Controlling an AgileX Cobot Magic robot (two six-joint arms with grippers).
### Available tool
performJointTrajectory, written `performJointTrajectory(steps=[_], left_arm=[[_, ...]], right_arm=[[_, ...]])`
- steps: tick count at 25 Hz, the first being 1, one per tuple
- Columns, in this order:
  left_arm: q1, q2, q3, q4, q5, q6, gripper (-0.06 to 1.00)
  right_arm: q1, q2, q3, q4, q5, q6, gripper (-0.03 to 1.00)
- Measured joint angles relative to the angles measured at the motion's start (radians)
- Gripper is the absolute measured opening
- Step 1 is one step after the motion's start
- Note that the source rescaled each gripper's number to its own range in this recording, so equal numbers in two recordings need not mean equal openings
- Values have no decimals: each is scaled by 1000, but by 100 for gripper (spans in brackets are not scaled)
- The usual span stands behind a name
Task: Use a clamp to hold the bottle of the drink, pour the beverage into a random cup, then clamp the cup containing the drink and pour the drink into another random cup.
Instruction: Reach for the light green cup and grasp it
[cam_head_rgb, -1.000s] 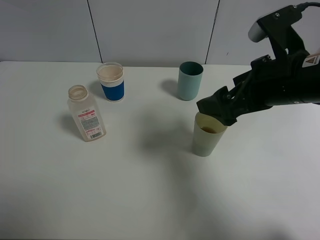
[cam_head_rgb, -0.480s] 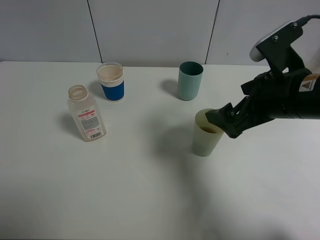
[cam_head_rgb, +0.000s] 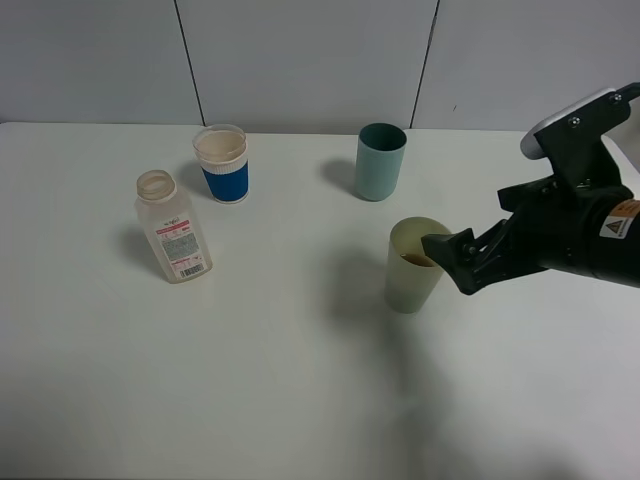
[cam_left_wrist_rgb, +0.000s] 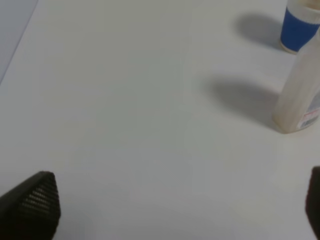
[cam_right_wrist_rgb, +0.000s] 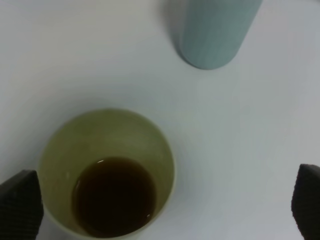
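Observation:
I will next move my right gripper down to the lower half (cam_head_rgb: 406, 288) of the yellow-green cup, well below the cup's rim, and close it there.
The empty clear bottle (cam_head_rgb: 172, 228) stands uncapped at the left, and also shows in the left wrist view (cam_left_wrist_rgb: 300, 95). A pale yellow-green cup (cam_head_rgb: 412, 265) holds brown drink (cam_right_wrist_rgb: 114, 197) at its bottom. A teal cup (cam_head_rgb: 380, 160) stands behind it, and a blue-and-white paper cup (cam_head_rgb: 222, 163) stands behind the bottle. My right gripper (cam_head_rgb: 452, 265) is open, just right of the yellow-green cup's rim, with nothing between its fingers. In the right wrist view the gripper (cam_right_wrist_rgb: 164, 202) has the cup (cam_right_wrist_rgb: 107, 175) below it. My left gripper (cam_left_wrist_rgb: 172, 207) is open and empty, over bare table left of the bottle.
The white table (cam_head_rgb: 250, 380) ends at a grey panelled wall (cam_head_rgb: 300, 60) behind the cups. The teal cup (cam_right_wrist_rgb: 217, 32) stands close beyond the yellow-green cup. The blue cup (cam_left_wrist_rgb: 300, 27) stands beyond the bottle.
My right gripper has drawn back to the right and a little lower, from over the yellow-green cup's rim to beside it. The cups and the bottle have not moved.

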Motion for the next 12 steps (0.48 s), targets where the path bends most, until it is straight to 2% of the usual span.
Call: performJointTrajectory(steps=[12], left_arm=[[0, 0, 0, 0, 0, 0, 100]], right_arm=[[46, 0, 2, 27, 141, 94, 100]])
